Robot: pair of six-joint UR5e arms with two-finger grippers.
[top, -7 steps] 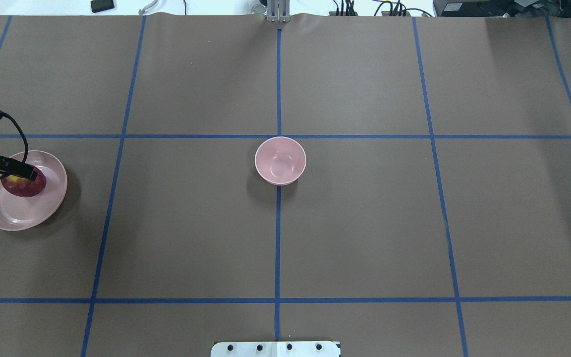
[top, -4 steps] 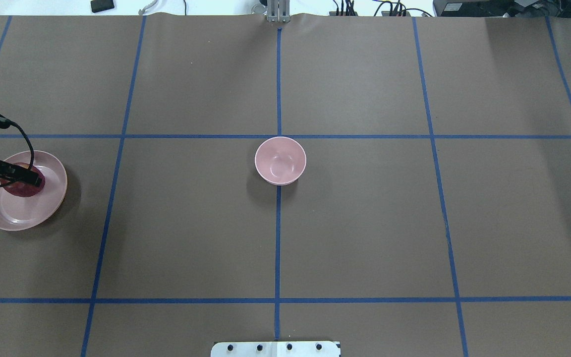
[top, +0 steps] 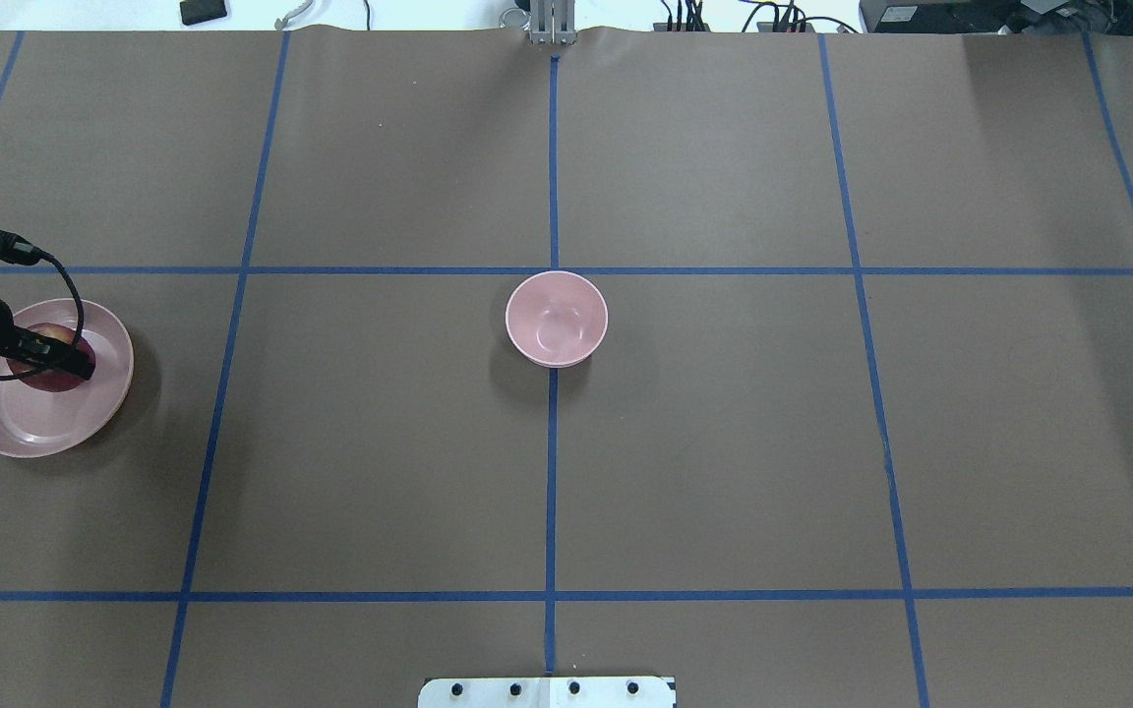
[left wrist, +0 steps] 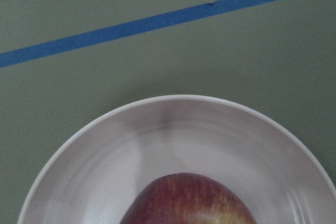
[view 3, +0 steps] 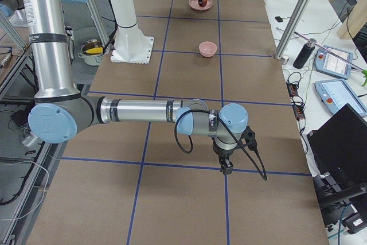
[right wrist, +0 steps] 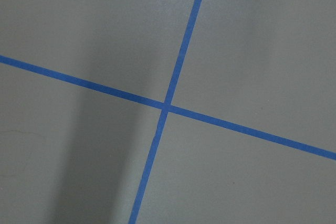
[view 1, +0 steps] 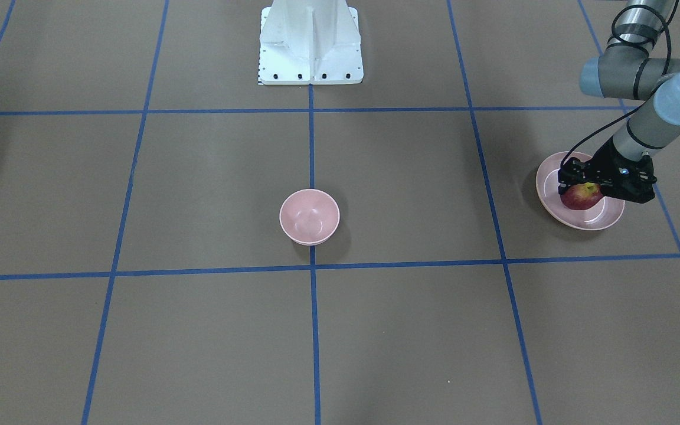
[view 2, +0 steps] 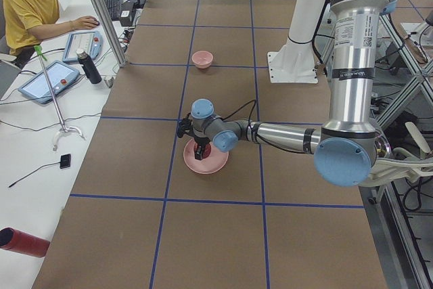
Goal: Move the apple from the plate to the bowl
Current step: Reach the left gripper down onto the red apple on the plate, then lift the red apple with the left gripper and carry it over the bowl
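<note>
Next, my left gripper releases the apple, which still rests on the pink plate, in the middle of the small pink bowl (view 1: 310, 216) at the center of the table.
The dark red apple (view 1: 579, 199) with its yellow patch rests on the wide pink plate (view 1: 604, 218) at the table's left end. My left gripper (view 1: 583, 186) is low over the apple, its black fingers on either side of it, and it looks open. In the overhead view the gripper (top: 61, 362) hides most of the apple (top: 51, 381) on the plate (top: 16, 423). The left wrist view shows the apple's top (left wrist: 189, 200) close below. The small deep pink bowl (top: 557, 319) stands empty at the table's centre. My right gripper (view 3: 227, 167) shows only in the exterior right view, high over the table, so I cannot tell whether it is open or closed.
The white robot base (view 1: 310, 41) stands at the table's near edge. A seated operator (view 2: 30, 11), tablets and a dark bottle (view 2: 89, 67) are on the side table beyond the far edge. Blue tape lines cross the brown table.
My left gripper has come further over the apple and lower, hiding more of it. The apple, plate and bowl have not moved.
</note>
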